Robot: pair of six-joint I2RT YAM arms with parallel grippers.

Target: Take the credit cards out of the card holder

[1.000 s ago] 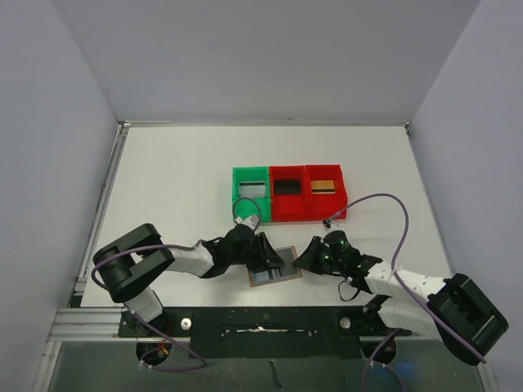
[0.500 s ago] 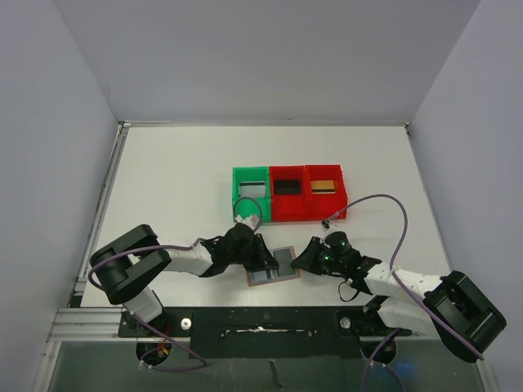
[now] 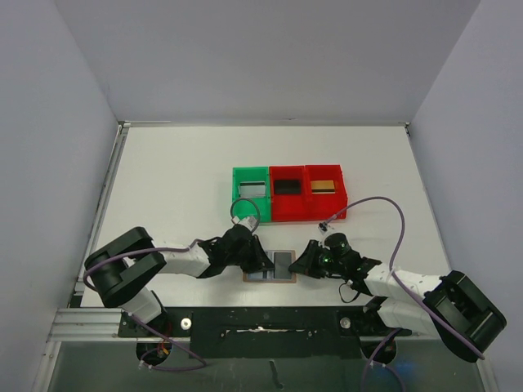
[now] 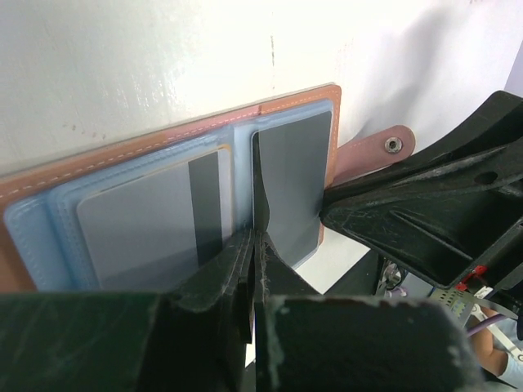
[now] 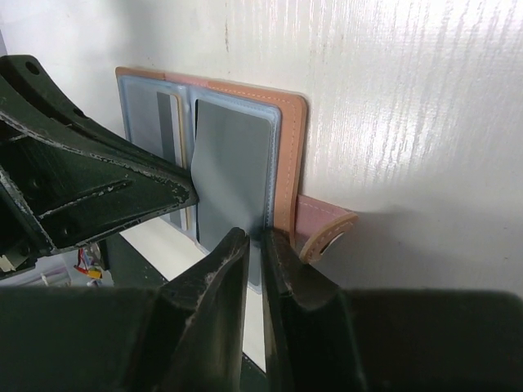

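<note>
I will open my left gripper, as the grey pocket lies almost flat with a thin edge at its fingers, then pinch the pocket's curled inner edge (image 4: pixel 260 200) and lift it upright.
The brown card holder (image 3: pixel 282 276) lies open on the table between both grippers, its blue-grey pockets facing up. My left gripper (image 4: pixel 255 237) is shut on the inner edge of the grey pocket (image 4: pixel 290 180) at the fold, which curls upward. A grey card with a dark stripe (image 4: pixel 147 224) sits in the other pocket. My right gripper (image 5: pixel 260 238) is shut on the holder's edge (image 5: pixel 288 155) beside the strap tab (image 5: pixel 327 229). Three more credit cards lie apart in the bins: silver-grey (image 3: pixel 252 189), black (image 3: pixel 287 187), gold-tan (image 3: pixel 325 186).
A green bin (image 3: pixel 235 194) and two red bins (image 3: pixel 306 208) stand in a row just behind the holder. Purple cables loop over both arms. The table's near edge and the black base rail (image 3: pixel 261 322) run close below the holder.
The left jaws have closed onto the pocket edge. The card holder has turned from tilted to square with the table's near edge and slid slightly to the left. The right gripper stays on its edge.
</note>
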